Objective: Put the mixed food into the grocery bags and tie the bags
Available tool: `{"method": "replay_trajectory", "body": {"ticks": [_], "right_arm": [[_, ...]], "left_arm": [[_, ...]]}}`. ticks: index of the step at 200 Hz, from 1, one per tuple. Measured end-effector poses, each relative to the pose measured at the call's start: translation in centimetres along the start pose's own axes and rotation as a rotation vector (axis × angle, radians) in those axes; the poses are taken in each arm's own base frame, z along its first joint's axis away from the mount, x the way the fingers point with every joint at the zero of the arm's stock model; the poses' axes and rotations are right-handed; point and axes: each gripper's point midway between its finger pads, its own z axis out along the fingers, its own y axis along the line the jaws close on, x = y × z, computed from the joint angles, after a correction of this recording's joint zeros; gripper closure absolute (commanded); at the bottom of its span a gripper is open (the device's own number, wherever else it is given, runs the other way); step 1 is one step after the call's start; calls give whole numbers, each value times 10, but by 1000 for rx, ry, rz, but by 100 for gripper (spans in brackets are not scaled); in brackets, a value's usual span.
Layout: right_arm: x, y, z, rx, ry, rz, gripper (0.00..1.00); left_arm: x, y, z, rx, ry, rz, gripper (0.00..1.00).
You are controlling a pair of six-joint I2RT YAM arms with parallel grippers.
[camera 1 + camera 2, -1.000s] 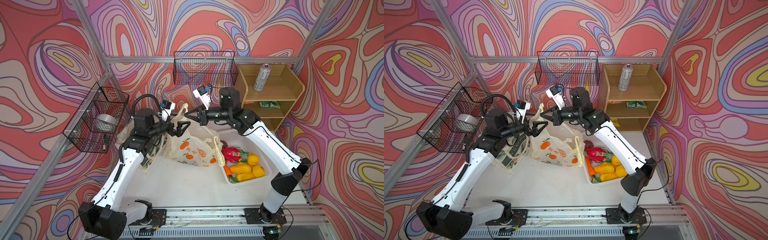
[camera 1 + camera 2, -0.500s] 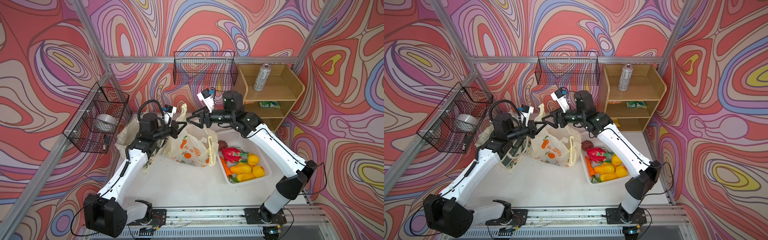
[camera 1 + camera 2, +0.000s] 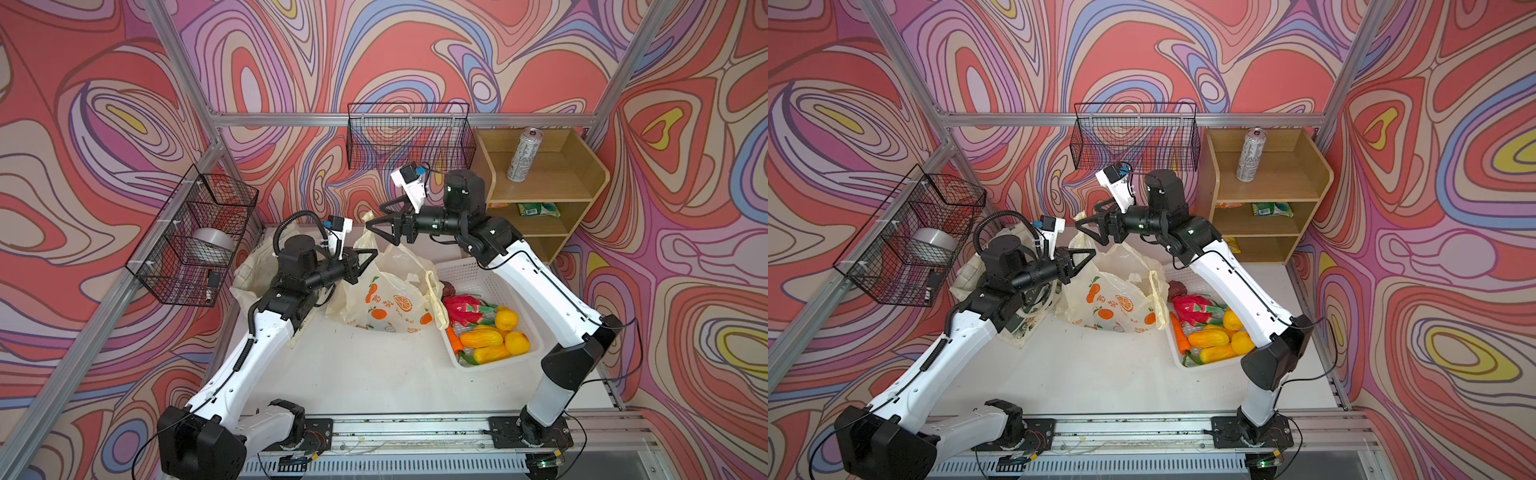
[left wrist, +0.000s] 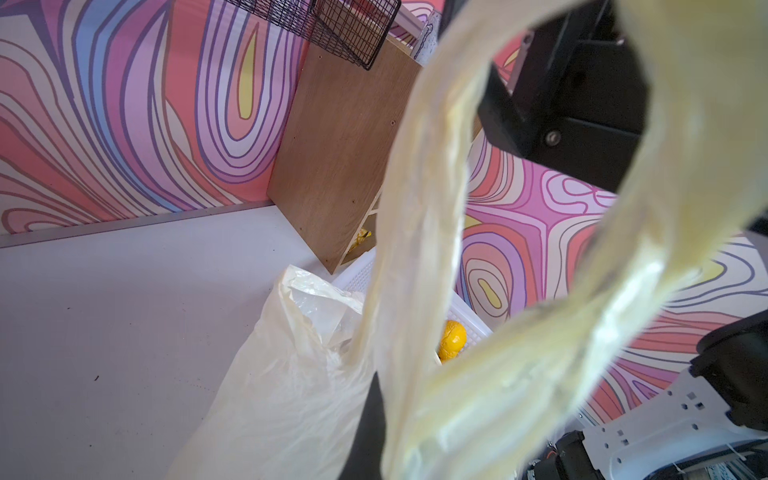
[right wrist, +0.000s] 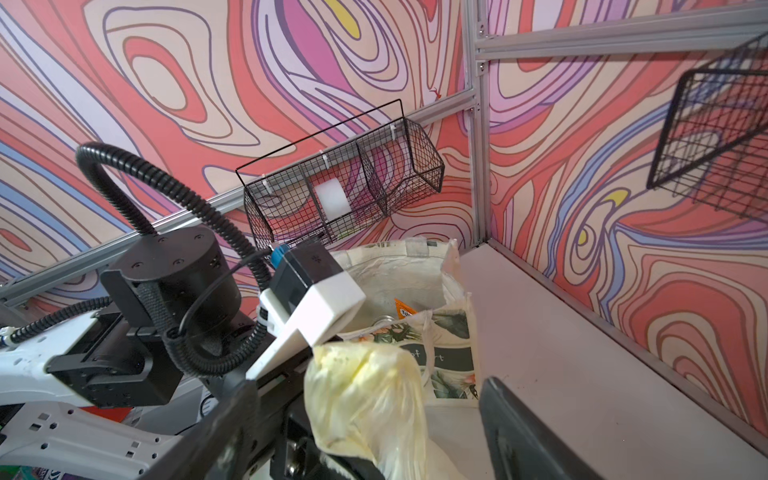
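My right gripper should pinch the tip of the bag's standing handle while my left gripper takes the handle's base (image 3: 364,281), because my left gripper is holding that handle high and the bag's opening sags.
The pale-yellow plastic bag (image 3: 390,299) (image 3: 1113,291) with orange print sits mid-table. One handle (image 3: 368,232) stands up from it. My left gripper (image 3: 376,251) (image 3: 1094,251) is shut on that handle; the handle loop (image 4: 419,249) fills the left wrist view. My right gripper (image 3: 374,216) (image 3: 1086,216) (image 5: 365,384) is open just above, with the handle end (image 5: 365,399) loose between its jaws. The canvas tote (image 3: 253,270) (image 5: 415,274) slumps behind the left arm. Toy fruits (image 3: 490,328) lie in the white basket (image 3: 465,270). The silver can (image 3: 524,156) stands on the shelf.
The wooden shelf (image 3: 582,178) at the back right also holds a green packet (image 3: 538,209). A black wire basket (image 3: 409,137) hangs on the back wall. Another wire basket (image 3: 195,237) on the left wall holds a tape roll. Bare tabletop (image 3: 353,374) lies in front of the bag.
My left gripper went from open to shut on the bag's handle. My right gripper opened and let go of it. Both arms shifted slightly right, and the bag sagged.
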Motion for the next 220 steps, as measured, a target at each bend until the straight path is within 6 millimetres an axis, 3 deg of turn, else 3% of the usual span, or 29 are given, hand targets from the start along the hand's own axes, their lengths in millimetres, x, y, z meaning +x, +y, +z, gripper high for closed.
{"method": "replay_trajectory", "body": {"ticks": [16,40,65,88,124,149,181,220], "right_arm": [[2,-1,10,-15,4,-1,35],[13,-9,25,-28,27,14,100],[22,-15,32,-30,45,37,100],[21,-14,30,-50,45,32,100],[22,-11,16,-110,69,32,100],[21,-2,4,-162,80,27,100],[21,14,0,-243,92,34,100],[22,22,-3,-290,100,50,100]], "left_arm": [[1,0,0,0,1,-3,100],[1,-1,1,-1,2,-5,100],[3,0,0,-9,10,10,45],[9,0,-11,-49,28,53,24],[3,-27,-52,-85,-8,215,16],[-3,-36,-61,-89,3,290,15],[-15,-30,-42,-81,51,334,15],[-8,-12,-10,-38,130,318,16]]}}
